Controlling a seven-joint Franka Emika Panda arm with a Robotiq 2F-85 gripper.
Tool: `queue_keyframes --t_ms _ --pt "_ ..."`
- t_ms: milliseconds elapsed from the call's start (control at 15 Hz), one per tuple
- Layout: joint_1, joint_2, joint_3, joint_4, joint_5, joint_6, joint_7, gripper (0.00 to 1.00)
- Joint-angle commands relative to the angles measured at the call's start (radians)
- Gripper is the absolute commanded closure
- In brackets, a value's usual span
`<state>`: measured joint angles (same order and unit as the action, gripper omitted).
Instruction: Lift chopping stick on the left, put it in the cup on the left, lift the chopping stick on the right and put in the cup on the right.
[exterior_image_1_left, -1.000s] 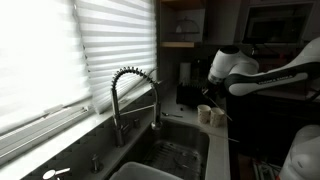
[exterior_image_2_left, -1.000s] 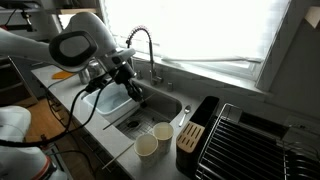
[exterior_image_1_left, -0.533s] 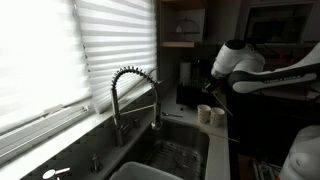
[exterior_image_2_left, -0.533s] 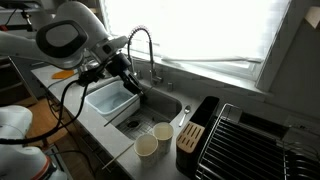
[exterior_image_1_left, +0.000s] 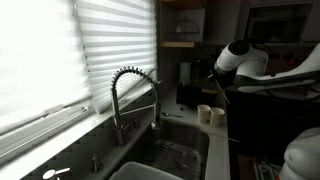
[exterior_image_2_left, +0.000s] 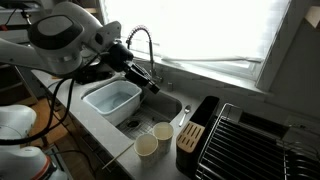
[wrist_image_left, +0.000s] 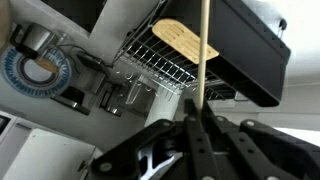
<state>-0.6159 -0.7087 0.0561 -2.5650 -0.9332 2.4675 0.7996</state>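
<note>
The robot's gripper should release the pale wooden chopstick inside the nearer pale cup (exterior_image_1_left: 217, 112) on the edge of the counter by the sink. The chopstick is now held above the sink.
My gripper (wrist_image_left: 200, 118) is shut on a thin pale chopstick (wrist_image_left: 204, 45), which sticks straight out from between the fingers. In the second exterior view the gripper (exterior_image_2_left: 147, 80) (exterior_image_1_left: 215, 88) hangs above the sink near the faucet, up and to the left of the cups. Two pale cups stand side by side on the counter edge: one nearer the camera (exterior_image_2_left: 147, 146) and one behind it (exterior_image_2_left: 162, 131). They also show in an exterior view (exterior_image_1_left: 204, 112) (exterior_image_1_left: 217, 116). Both cups look empty. I see another chopstick on the counter edge by the cups.
A white basin (exterior_image_2_left: 112, 99) sits in the sink under a coiled faucet (exterior_image_2_left: 141, 42). A black box (exterior_image_2_left: 197, 122) and a wire dish rack (exterior_image_2_left: 252, 140) stand right of the cups. The wrist view shows the rack (wrist_image_left: 150, 62) with a wooden board (wrist_image_left: 184, 40).
The arm has raised the gripper with the chopstick. The cups have not moved.
</note>
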Motion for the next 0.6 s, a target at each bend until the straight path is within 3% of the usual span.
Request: queue_keyframes --t_ms 0,267,533 --pt "-0.038 0.020 0.003 0.006 -0.160 -0.010 0.256 0.98" --pt "0.026 0.057 -0.067 -0.001 -0.169 -0.079 0.405 0.98" --pt "0.060 0.089 -0.133 -0.005 -0.222 -0.020 0.572 0.98"
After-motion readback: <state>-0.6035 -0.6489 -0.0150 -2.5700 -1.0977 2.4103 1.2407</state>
